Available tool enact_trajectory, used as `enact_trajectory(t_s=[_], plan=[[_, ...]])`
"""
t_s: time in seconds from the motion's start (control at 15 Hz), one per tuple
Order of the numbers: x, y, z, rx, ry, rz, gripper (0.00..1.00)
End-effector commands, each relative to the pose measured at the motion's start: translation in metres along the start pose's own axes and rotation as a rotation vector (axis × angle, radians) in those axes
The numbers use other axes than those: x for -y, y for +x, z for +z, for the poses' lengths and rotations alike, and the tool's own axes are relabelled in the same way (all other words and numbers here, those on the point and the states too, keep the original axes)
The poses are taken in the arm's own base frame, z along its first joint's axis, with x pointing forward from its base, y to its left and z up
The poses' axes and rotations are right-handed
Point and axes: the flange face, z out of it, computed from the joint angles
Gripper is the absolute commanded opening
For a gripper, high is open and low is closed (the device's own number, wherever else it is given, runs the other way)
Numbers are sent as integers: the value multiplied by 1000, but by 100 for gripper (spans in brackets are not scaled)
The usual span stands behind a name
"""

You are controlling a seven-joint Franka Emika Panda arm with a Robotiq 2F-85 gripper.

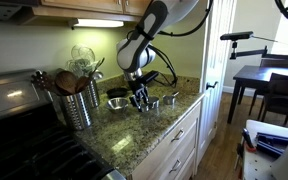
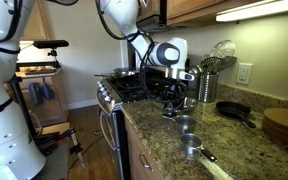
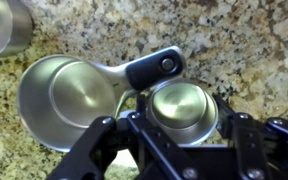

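Note:
My gripper is going to release the round steel measuring cup inside the handled steel cup (image 1: 170, 98) near the far end of the counter.
In the wrist view a small steel measuring cup (image 3: 182, 105) sits on the speckled granite counter (image 3: 234, 40), and my gripper (image 3: 182, 128) is shut on it, one black finger against each side of its rim. Right beside it on the left lies a larger steel measuring cup (image 3: 66, 92); its black handle (image 3: 154, 68) points past the small cup's top edge. Both exterior views show the gripper (image 1: 141, 97) (image 2: 174, 103) down at the counter, fingers pointing down.
Another steel cup (image 3: 2, 25) lies at the top left of the wrist view. Loose measuring cups (image 2: 190, 135) lie along the counter edge. A black skillet (image 2: 234, 111), a wooden board (image 2: 284, 125), a steel utensil holder (image 1: 79, 100) and the stove (image 2: 134, 88) are nearby.

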Motion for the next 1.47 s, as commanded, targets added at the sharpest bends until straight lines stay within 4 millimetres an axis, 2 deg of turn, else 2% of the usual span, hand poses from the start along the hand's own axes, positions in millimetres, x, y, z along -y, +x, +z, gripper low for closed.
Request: enact_trajectory(t_s=[0.0,0.33,0.8,1.07,1.4], plan=[[-19,-12,-32,-59,4,24,39],[-46,-27,-45,-75,-16,83,39],[-104,-57,-48,-56,-95,235,39],[-124,-67,-39,-21,-131,303,39],[-144,-81,-15,30,-126,384,39]])
